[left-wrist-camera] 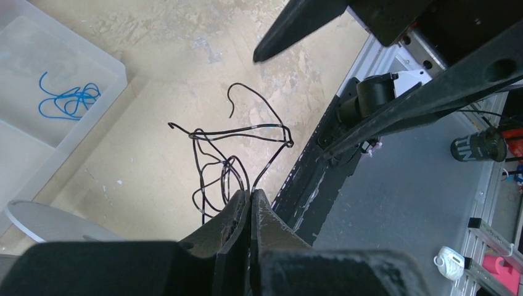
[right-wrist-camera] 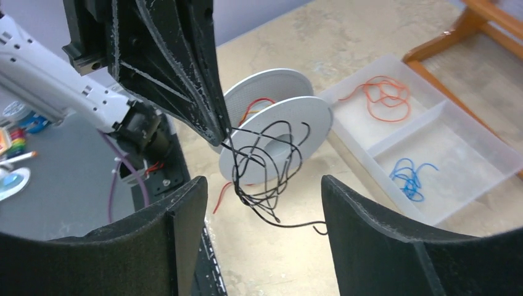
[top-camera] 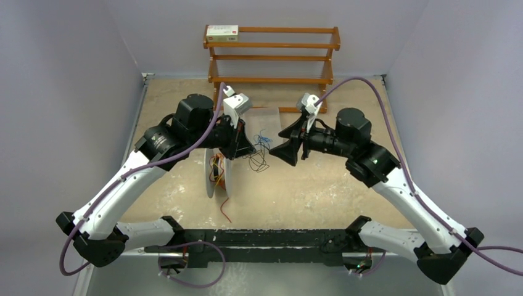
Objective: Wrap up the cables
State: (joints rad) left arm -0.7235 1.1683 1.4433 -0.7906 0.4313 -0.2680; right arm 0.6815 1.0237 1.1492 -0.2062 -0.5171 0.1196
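Observation:
The black cable's loops are tangled below my left gripper, so my right gripper needs to grab the cable near its loose end [right-wrist-camera: 302,226] and pull the loops apart before wrapping.
My left gripper [top-camera: 251,150] is shut on a black cable [top-camera: 258,161], pinched at the fingertips [left-wrist-camera: 251,192]. The cable hangs as a loose tangle [left-wrist-camera: 228,160] above the table. The grey-white spool [top-camera: 217,176] stands on edge beside the left gripper, with red and orange wire on its core [top-camera: 216,167] and a red end trailing on the table [top-camera: 225,208]. My right gripper [top-camera: 277,145] is open and empty, its jaws wide apart [right-wrist-camera: 264,185]. It faces the black tangle [right-wrist-camera: 265,172], which hangs in front of the spool [right-wrist-camera: 290,126].
A clear divided tray [right-wrist-camera: 487,154] lies behind the grippers, holding an orange wire [right-wrist-camera: 382,98] and a blue wire [right-wrist-camera: 410,179]. A wooden rack [top-camera: 271,55] with a small box [top-camera: 222,32] stands at the back wall. Thick purple cords run along both arms.

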